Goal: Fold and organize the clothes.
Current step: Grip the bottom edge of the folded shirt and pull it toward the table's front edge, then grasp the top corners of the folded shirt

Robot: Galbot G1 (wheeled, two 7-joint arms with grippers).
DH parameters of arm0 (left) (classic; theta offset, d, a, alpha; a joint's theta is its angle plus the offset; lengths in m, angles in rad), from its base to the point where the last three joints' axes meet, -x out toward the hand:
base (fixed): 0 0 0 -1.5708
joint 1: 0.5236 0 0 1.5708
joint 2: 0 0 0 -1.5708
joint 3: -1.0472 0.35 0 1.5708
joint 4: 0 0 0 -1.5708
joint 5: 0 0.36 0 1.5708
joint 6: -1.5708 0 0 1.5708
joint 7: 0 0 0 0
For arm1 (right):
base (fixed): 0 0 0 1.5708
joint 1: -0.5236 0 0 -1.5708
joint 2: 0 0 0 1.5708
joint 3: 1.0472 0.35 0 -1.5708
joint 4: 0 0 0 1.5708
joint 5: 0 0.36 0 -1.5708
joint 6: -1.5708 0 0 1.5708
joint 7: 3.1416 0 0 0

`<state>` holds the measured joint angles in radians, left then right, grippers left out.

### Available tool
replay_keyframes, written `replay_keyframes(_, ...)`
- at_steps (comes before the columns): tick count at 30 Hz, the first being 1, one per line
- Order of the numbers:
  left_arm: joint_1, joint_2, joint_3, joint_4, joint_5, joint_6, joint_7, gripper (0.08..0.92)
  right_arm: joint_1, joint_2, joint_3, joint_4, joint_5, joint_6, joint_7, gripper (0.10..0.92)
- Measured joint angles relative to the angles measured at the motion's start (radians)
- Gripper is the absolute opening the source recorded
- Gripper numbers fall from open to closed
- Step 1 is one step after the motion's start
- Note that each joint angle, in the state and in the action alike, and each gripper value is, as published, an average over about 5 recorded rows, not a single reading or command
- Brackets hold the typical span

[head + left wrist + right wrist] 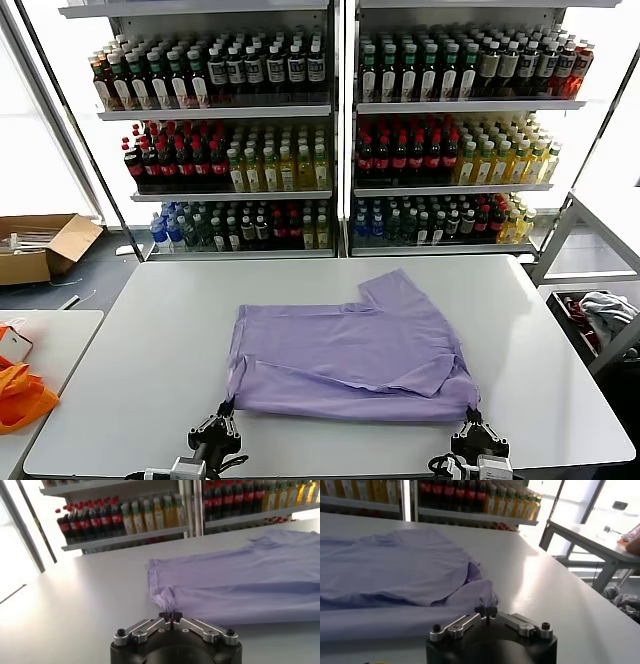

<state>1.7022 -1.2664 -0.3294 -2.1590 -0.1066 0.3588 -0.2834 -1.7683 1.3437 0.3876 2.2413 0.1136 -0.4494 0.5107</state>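
Note:
The robot's two grippers hold the near corners while the sleeve sticks out past the far edge, so next the left gripper takes the far corner (243, 310) and the right gripper the sleeve.
A lavender T-shirt (345, 350) lies partly folded on the white table (150, 350), plain side up, one sleeve pointing to the far right. My left gripper (226, 408) is shut on the shirt's near left corner; in the left wrist view the gripper (170, 616) pinches bunched cloth of the shirt (240, 580). My right gripper (472, 412) is shut on the near right corner; in the right wrist view the gripper (485, 611) pinches the shirt (395, 565) the same way. Both grippers are low at the table's front edge. No printed graphic shows.
Shelves of bottled drinks (330, 130) stand behind the table. A side table with an orange cloth (20, 395) is at the left, a cardboard box (40, 245) on the floor beyond it. A bin with clothes (598, 315) is at the right.

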Motion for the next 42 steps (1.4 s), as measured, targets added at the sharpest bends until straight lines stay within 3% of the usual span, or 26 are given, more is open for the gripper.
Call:
replay_keyframes(5,0.035,-0.012,0.012,-0.020,0.025,-0.007,-0.005,0.196,-0.027,0.001,0.003,0.021,-0.019,0.008,0.000,0.437)
replay_keyframes(16,0.044,-0.024,0.014,-0.038,0.045,-0.020,-0.007,0.516,0.025,0.009,0.053,-0.007,-0.027,-0.004,-0.030,0.754)
replay_keyframes(19,0.025,-0.022,0.007,-0.031,0.043,-0.016,-0.006,0.603,0.067,0.012,0.076,-0.036,-0.021,-0.015,-0.041,0.808)
replay_keyframes(27,-0.062,-0.028,0.012,0.003,0.026,0.012,0.007,0.805,0.206,-0.002,0.099,-0.124,-0.004,-0.064,-0.058,0.823)
replay_keyframes(42,-0.250,-0.032,0.016,0.113,-0.034,0.065,0.029,0.822,0.473,-0.014,0.026,-0.323,0.014,-0.112,-0.075,0.823)
